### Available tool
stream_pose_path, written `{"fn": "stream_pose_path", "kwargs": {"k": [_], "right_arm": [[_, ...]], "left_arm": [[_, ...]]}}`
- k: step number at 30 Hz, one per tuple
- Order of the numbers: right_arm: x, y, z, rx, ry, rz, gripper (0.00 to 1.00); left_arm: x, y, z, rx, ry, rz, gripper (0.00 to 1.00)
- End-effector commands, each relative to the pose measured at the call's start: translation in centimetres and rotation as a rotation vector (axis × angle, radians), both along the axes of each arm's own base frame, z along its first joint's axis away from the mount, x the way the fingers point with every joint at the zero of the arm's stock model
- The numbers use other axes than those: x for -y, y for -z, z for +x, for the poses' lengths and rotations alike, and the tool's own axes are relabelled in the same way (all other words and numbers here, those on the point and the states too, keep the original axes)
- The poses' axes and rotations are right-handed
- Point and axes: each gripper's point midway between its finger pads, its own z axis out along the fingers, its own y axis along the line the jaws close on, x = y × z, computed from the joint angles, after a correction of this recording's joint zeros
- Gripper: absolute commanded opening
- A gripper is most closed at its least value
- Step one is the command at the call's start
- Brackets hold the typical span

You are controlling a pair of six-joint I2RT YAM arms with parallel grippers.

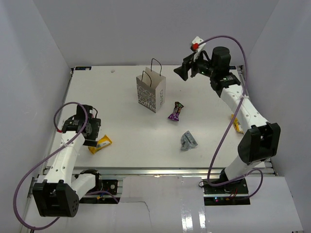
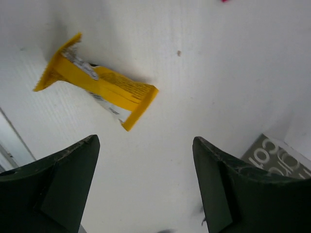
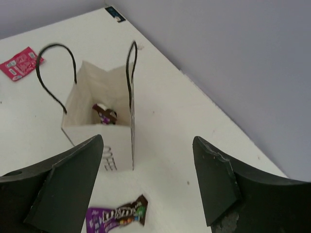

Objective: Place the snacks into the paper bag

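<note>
The robot's left gripper should next move to the middle of the yellow bar (image 1: 100, 145) (image 2: 97, 86) that lies nearest to it and close there across the bar's width.
The paper bag (image 1: 150, 92) stands upright at the table's middle back, mouth open. In the right wrist view the bag (image 3: 97, 131) holds a dark maroon snack (image 3: 104, 114). A purple snack (image 1: 175, 112) lies just right of the bag and also shows in the right wrist view (image 3: 116, 216). A silver-grey snack (image 1: 188, 141) lies nearer the front. A yellow bar (image 1: 99, 143) lies by my left gripper (image 1: 92, 137), which is open and empty just over the table, the bar (image 2: 97, 82) ahead of its fingers. My right gripper (image 1: 181, 73) is open and empty, raised right of the bag.
A second yellow bar (image 1: 236, 124) lies partly behind the right arm. A red packet (image 3: 19, 63) lies on the table by my left gripper. Grey walls close in the table on the left, back and right. The bag's corner (image 2: 274, 155) shows in the left wrist view.
</note>
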Motion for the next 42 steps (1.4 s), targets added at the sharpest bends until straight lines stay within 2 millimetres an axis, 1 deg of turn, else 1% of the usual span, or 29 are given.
{"fn": "stream_pose_path", "kwargs": {"k": [1, 2, 3, 4, 5, 6, 7, 9, 11, 12, 13, 15, 18, 20, 22, 23, 24, 27, 28, 30, 31, 33, 34, 36, 37, 38, 39, 41, 42], "right_arm": [[2.2, 2.4, -2.9, -0.121, -0.057, -0.009, 0.8], [3.7, 3.7, -3.1, -0.147, -0.035, -0.02, 0.81], [4.4, 4.5, -3.4, -0.175, -0.027, -0.027, 0.81], [5.0, 4.9, -3.8, -0.181, -0.02, -0.032, 0.81], [6.0, 6.3, -4.0, -0.21, -0.01, -0.043, 0.82], [6.5, 6.9, -4.3, -0.225, -0.006, -0.048, 0.82], [6.9, 7.5, -4.8, -0.247, -0.007, -0.054, 0.82], [7.4, 9.3, -5.8, -0.277, -0.041, -0.08, 0.82], [7.6, 10.8, -7.1, -0.321, -0.066, -0.101, 0.82], [7.8, 12.3, -7.8, -0.337, -0.08, -0.121, 0.82], [7.9, 13.0, -8.3, -0.351, -0.086, -0.124, 0.83], [8.2, 14.8, -9.5, -0.398, -0.109, -0.123, 0.83], [8.3, 15.8, -10.4, -0.426, -0.133, -0.117, 0.84], [8.5, 16.4, -10.9, -0.435, -0.144, -0.12, 0.84], [8.6, 16.6, -11.3, -0.443, -0.154, -0.118, 0.83], [8.6, 16.6, -11.3, -0.443, -0.154, -0.117, 0.83], [8.7, 16.6, -11.3, -0.447, -0.156, -0.116, 0.83], [8.7, 16.4, -11.4, -0.445, -0.163, -0.109, 0.82], [8.8, 16.3, -11.4, -0.444, -0.164, -0.107, 0.82], [8.8, 16.2, -11.4, -0.446, -0.165, -0.106, 0.82], [8.8, 16.3, -11.3, -0.447, -0.164, -0.105, 0.82], [8.9, 16.3, -11.3, -0.45, -0.162, -0.104, 0.82], [8.9, 16.3, -11.2, -0.45, -0.161, -0.104, 0.82], [9.0, 16.3, -11.1, -0.449, -0.159, -0.104, 0.81], [8.9, 16.3, -11.1, -0.447, -0.16, -0.104, 0.81], [9.0, 16.2, -11.0, -0.446, -0.159, -0.104, 0.81], [8.9, 16.2, -11.0, -0.445, -0.16, -0.104, 0.81], [8.9, 16.1, -10.9, -0.441, -0.159, -0.104, 0.81], [8.9, 16.1, -10.9, -0.441, -0.159, -0.105, 0.81]], "left_arm": [[-1.1, 2.1, -4.2, -0.208, -0.231, -0.011, 0.88], [-1.0, 2.8, -4.7, -0.236, -0.253, -0.019, 0.89], [-0.6, 3.4, -4.6, -0.242, -0.269, -0.048, 0.91], [-0.4, 4.6, -5.0, -0.268, -0.267, -0.055, 0.91], [-0.2, 5.2, -4.4, -0.249, -0.269, -0.072, 0.92], [0.0, 5.7, -4.1, -0.244, -0.27, -0.082, 0.93], [0.1, 6.6, -4.3, -0.256, -0.268, -0.09, 0.93], [-0.1, 7.0, -3.0, -0.215, -0.264, -0.087, 0.93], [-1.0, 7.4, -2.1, -0.19, -0.254, -0.047, 0.93], [-1.3, 7.6, -1.8, -0.187, -0.245, -0.032, 0.94], [-2.4, 7.7, -1.8, -0.187, -0.281, -0.022, 0.94], [-3.0, 8.2, -1.0, -0.177, -0.263, -0.01, 0.95], [-3.6, 8.6, 0.1, -0.149, -0.245, -0.01, 0.95], [-3.7, 8.9, 0.4, -0.144, -0.242, -0.017, 0.94], [-3.9, 9.9, 0.1, -0.175, -0.239, -0.025, 0.9], [-3.6, 10.3, 0.0, -0.185, -0.23, -0.043, 0.87], [-3.5, 11.0, -0.5, -0.208, -0.223, -0.05, 0.78], [-3.0, 11.3, -0.3, -0.199, -0.201, -0.071, 0.65], [-3.0, 10.9, -0.1, -0.181, -0.193, -0.071, 0.57], [-3.1, 9.9, 0.6, -0.148, -0.152, -0.056, 0.48], [-3.2, 8.6, 1.6, -0.1, -0.133, -0.045, 0.4], [-3.0, 7.0, 2.7, -0.046, -0.078, -0.039, 0.32], [-2.9, 5.5, 3.9, 0.006, -0.012, -0.022, 0.26], [-2.3, 3.5, 5.4, 0.087, 0.074, -0.018, 0.19], [-1.3, 1.8, 6.9, 0.162, 0.176, -0.029, 0.17], [-0.6, 0.9, 7.7, 0.208, 0.24, -0.039, 0.12], [1.2, -0.7, 8.9, 0.295, 0.338, -0.088, 0.1], [2.7, -2.8, 10.3, 0.378, 0.459, -0.096, 0.06], [3.9, -4.2, 11.3, 0.443, 0.525, -0.097, 0.06]]}}
